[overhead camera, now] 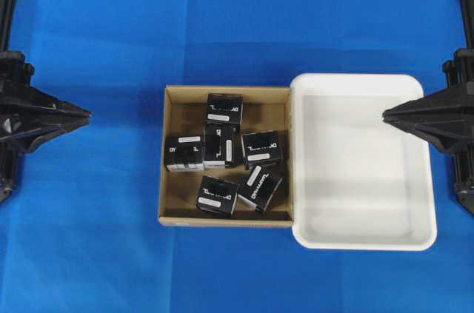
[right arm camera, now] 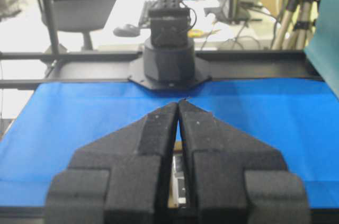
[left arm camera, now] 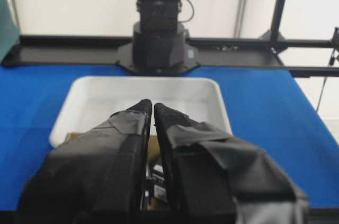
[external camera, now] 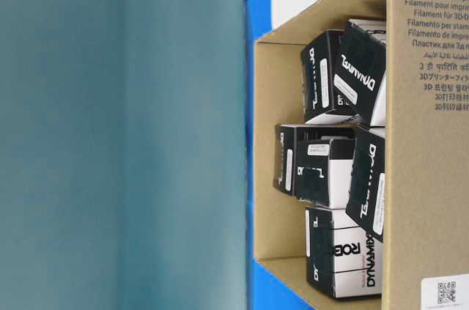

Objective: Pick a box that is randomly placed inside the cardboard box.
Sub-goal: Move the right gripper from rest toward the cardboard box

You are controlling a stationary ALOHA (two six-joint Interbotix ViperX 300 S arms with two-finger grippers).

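Next, I close my right gripper on the near and far sides (overhead camera: pixel 262 148) of the black box beside the white tray, just behind the tilted black box.
The brown cardboard box (overhead camera: pixel 172 156) sits mid-table and holds several small black boxes with white lettering, among them one at the back (overhead camera: pixel 224 109), one on the right (overhead camera: pixel 261 149) and one at the front (overhead camera: pixel 216 194). The table-level view shows the cardboard box (external camera: pixel 272 141) and the black boxes (external camera: pixel 326 75) from close by. My left gripper (overhead camera: pixel 87 114) is shut and empty at the far left, well away from the box; it also shows in the left wrist view (left arm camera: pixel 153 105). My right gripper (overhead camera: pixel 385 114) is shut and empty, over the tray's right edge; it also shows in the right wrist view (right arm camera: pixel 178 103).
A white plastic tray (overhead camera: pixel 355 239) stands against the cardboard box's right wall and also shows in the left wrist view (left arm camera: pixel 95 89). Blue cloth (overhead camera: pixel 96 239) covers the table. The arm bases stand at both side edges. A teal panel (external camera: pixel 117 134) fills the left of the table-level view.
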